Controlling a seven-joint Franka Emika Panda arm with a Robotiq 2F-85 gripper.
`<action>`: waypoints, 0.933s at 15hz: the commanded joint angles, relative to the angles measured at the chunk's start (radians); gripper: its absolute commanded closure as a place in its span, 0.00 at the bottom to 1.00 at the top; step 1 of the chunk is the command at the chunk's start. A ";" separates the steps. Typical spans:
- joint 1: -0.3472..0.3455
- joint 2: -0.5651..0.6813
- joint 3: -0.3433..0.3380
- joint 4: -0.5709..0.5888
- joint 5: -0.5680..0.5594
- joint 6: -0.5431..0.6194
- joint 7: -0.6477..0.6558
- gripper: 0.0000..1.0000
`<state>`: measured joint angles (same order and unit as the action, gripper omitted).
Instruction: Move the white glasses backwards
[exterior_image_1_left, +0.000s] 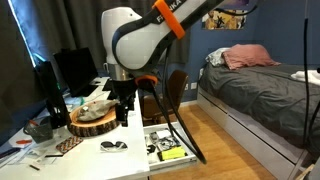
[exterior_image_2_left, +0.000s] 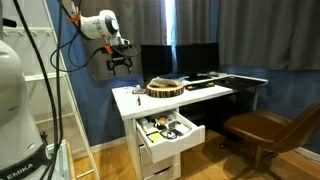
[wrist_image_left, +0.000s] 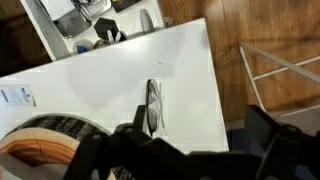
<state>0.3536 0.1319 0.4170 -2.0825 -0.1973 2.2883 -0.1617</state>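
Observation:
The robot's gripper will next move down to the middle of the white glasses (exterior_image_1_left: 113, 146) (wrist_image_left: 154, 110), between their dark lenses, and close there.
The white glasses (wrist_image_left: 152, 105), two dark oval lenses in a thin white frame, lie on the white table (wrist_image_left: 185, 70) near its edge. They also show in an exterior view (exterior_image_1_left: 113, 146), in front of the round wooden slab (exterior_image_1_left: 92, 120). My gripper (exterior_image_1_left: 125, 98) hangs well above the table, over the area beside the slab, and also shows in an exterior view (exterior_image_2_left: 120, 66). In the wrist view the gripper (wrist_image_left: 200, 150) is open and empty, its dark fingers spread at the bottom edge, with the glasses near one finger.
The wooden slab (exterior_image_2_left: 165, 88) stands mid-table. A flat dark patterned square (exterior_image_1_left: 68, 144) lies near the slab. An open drawer of small items (exterior_image_2_left: 165, 130) juts out below the table. Monitors (exterior_image_2_left: 175, 60), a brown chair (exterior_image_2_left: 262, 128) and a bed (exterior_image_1_left: 265, 85) are around.

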 joint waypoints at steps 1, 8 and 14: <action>0.027 0.140 -0.017 0.094 -0.027 0.055 -0.037 0.00; 0.084 0.330 -0.067 0.228 -0.096 0.095 -0.030 0.00; 0.074 0.334 -0.058 0.224 -0.057 0.101 -0.069 0.00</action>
<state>0.4167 0.4654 0.3704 -1.8623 -0.2619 2.3916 -0.2260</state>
